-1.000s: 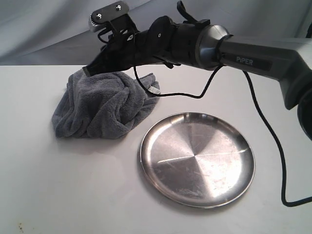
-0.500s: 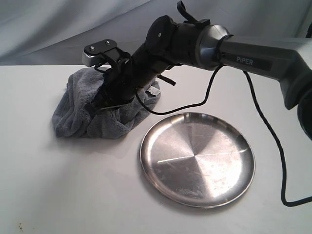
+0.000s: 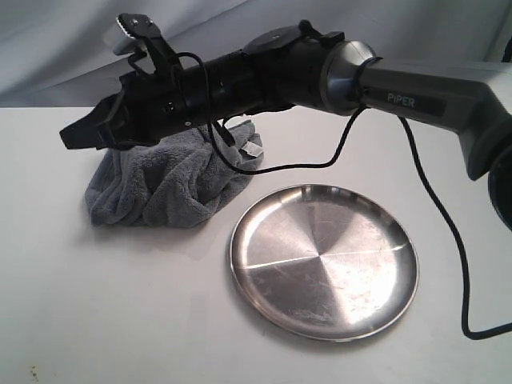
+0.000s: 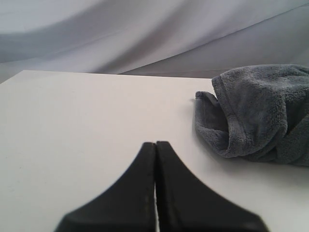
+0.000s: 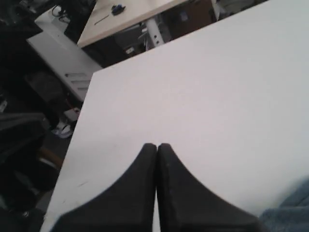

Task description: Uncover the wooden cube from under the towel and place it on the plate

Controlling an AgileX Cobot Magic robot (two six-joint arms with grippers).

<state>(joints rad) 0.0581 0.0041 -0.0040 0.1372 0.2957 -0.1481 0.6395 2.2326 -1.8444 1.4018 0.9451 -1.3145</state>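
Next, my right gripper grips the fold in the middle (image 3: 153,198) of the dark grey towel's near side, to lift the towel.
The dark grey towel (image 3: 172,180) lies bunched in a mound at the table's back left, its white label (image 3: 253,150) toward the plate. No wooden cube shows; the towel hides whatever is under it. The shiny steel plate (image 3: 324,260) sits bare to the right front of the towel. My right gripper (image 3: 67,138) reaches across above the towel, shut and holding nothing, its tip past the towel's left edge. In the right wrist view the right gripper (image 5: 156,145) points at bare table, a towel corner (image 5: 292,212) beside it. My left gripper (image 4: 155,143) is shut, the towel (image 4: 260,108) off to its side.
The white table (image 3: 120,304) has a grey cloth backdrop (image 3: 72,48) behind it. A black cable (image 3: 448,232) trails from the right arm over the table's right side. In the right wrist view the table's edge (image 5: 72,140) drops off to furniture and clutter.
The right gripper dipped toward the towel's top a moment ago, then rose and swung left beyond the towel. The towel mound keeps roughly the same shape; the plate has not moved.
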